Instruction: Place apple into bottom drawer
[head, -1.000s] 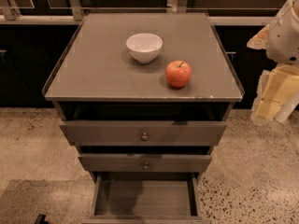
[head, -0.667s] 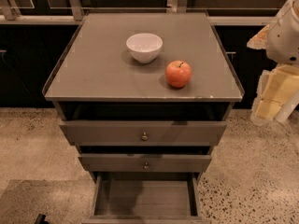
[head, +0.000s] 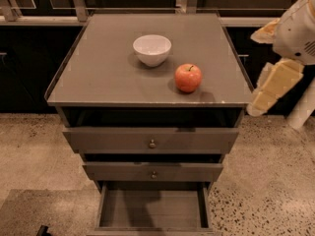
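Observation:
The apple's side (head: 197, 78) that faces away from the white bowl is the next place my gripper will go to and close on.
The red-orange apple (head: 188, 77) sits on the grey cabinet top (head: 98, 77), right of centre near the front edge. The bottom drawer (head: 152, 208) is pulled out and its plank floor shows nothing inside. My gripper (head: 266, 93), a cream-coloured piece on the white arm (head: 298, 28), hangs off the cabinet's right side, higher than the top, apart from the apple and to its right.
A white bowl (head: 152, 49) stands on the cabinet top behind and left of the apple. The two upper drawers (head: 151, 140) with brass knobs are slightly pulled out. Speckled floor (head: 266, 191) surrounds the cabinet. Dark cabinets and a rail run along the back.

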Available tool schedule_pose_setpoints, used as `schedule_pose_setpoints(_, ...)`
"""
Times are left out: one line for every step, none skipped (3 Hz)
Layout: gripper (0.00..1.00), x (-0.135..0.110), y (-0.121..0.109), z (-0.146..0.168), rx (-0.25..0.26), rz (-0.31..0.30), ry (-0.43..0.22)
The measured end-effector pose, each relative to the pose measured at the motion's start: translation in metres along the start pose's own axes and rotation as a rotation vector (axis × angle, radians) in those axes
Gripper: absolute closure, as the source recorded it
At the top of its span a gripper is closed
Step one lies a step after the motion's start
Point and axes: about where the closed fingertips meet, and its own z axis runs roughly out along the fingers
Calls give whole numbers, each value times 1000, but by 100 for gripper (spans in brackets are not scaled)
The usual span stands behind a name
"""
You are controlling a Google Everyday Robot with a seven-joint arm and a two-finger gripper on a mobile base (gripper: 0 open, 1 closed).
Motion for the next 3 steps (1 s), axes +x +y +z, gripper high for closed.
schedule_pose_setpoints(0,-36,-28,43,-60,31,-209)
schedule_pose_setpoints(0,-63,-40,94,-161,81,-331)
schedule_pose_setpoints(0,-61,-40,103,-179,92,-339)
